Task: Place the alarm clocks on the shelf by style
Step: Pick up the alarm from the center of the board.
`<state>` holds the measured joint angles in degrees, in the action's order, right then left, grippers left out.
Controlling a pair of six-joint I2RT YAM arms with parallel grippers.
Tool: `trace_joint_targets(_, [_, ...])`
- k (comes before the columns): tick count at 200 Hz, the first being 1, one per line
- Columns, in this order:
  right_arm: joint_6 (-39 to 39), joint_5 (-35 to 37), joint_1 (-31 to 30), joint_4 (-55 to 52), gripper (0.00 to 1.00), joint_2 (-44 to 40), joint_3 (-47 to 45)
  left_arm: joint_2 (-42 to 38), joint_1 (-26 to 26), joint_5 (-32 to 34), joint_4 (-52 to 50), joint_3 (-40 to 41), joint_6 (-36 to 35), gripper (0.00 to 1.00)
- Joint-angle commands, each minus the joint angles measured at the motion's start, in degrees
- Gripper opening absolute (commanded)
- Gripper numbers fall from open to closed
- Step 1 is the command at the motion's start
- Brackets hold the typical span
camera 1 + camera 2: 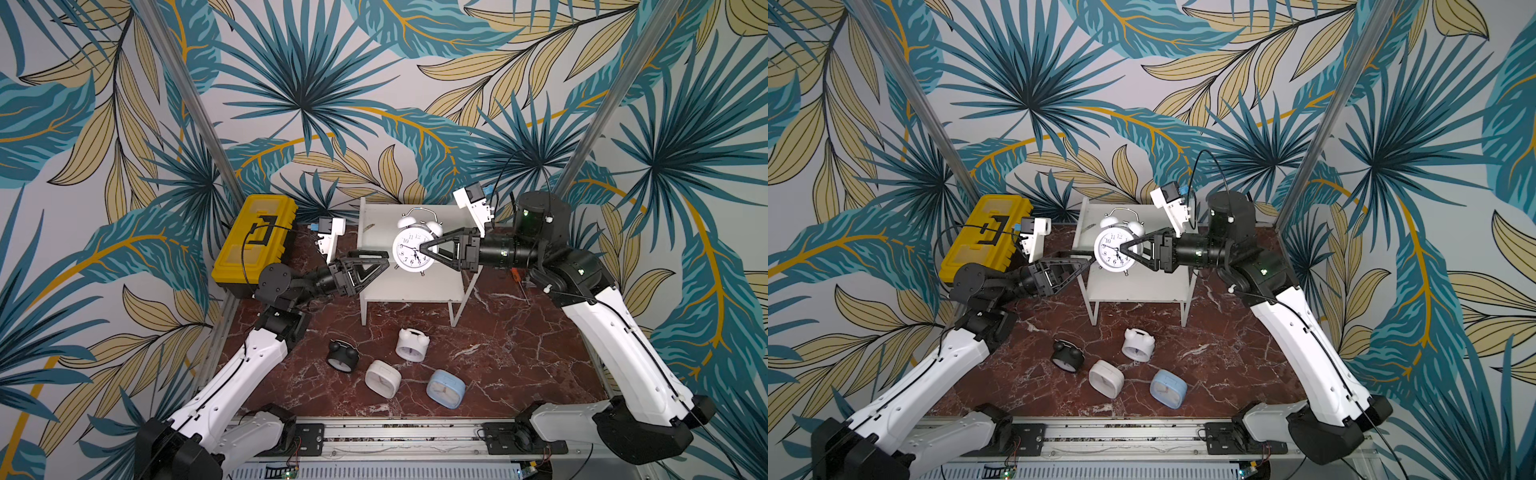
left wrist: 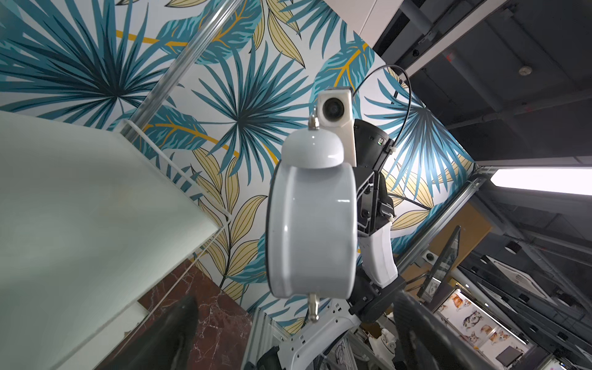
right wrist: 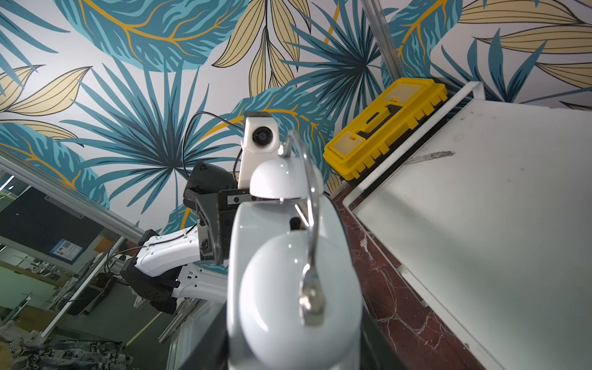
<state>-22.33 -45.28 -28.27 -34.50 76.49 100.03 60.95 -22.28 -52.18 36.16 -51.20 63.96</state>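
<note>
The white twin-bell clock hangs tilted in the robot's right gripper, so the left gripper should clasp its free side (image 1: 396, 254) and keep it level while the right gripper regrips.
A white twin-bell alarm clock (image 1: 409, 249) (image 1: 1113, 253) hangs upright just above the top board of the white shelf (image 1: 415, 286) (image 1: 1133, 286). My right gripper (image 1: 424, 251) (image 1: 1125, 251) is shut on it from the right, one finger across the dial. In the right wrist view the clock (image 3: 288, 272) fills the space between the jaws of my right gripper (image 3: 294, 352). My left gripper (image 1: 384, 259) (image 1: 1088, 264) stands open at the clock's left side. The left wrist view shows the clock (image 2: 312, 230) clear of the left gripper (image 2: 298, 320).
On the marble table in front of the shelf lie a black twin-bell clock (image 1: 343, 355), a white twin-bell clock (image 1: 412, 344), a white rounded-square clock (image 1: 382, 378) and a light blue one (image 1: 445, 387). A yellow toolbox (image 1: 253, 245) (image 3: 384, 128) stands left of the shelf.
</note>
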Motion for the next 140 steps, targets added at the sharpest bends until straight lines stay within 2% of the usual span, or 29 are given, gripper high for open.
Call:
trace_joint_targets(1, [3.30,-8.21,0.03,-3.56,0.09,1.11,2.01,-0.49,0.31,-3.74,-5.71,-3.19,-4.16,0.98])
trace_joint_targets(36, [2.93,-9.57,-0.02,-2.68,0.09,1.57,2.01,1.93,0.26,-6.15,-5.76,-5.58,-3.51,0.91])
trace_joint_targets(109, [2.38,-7.14,-0.11,-2.11,0.13,0.86,-0.07,5.95,0.05,-10.30,0.22,-7.86,1.47,0.61])
trace_joint_targets(127, [2.46,-6.74,-0.08,-1.80,0.13,0.60,-0.61,5.72,-0.12,-10.47,-0.59,-7.86,1.00,0.60])
trace_joint_targets(140, [2.59,-6.29,-0.17,-1.82,0.13,0.51,-0.71,5.59,-0.32,-10.58,-1.76,-7.95,0.25,0.63])
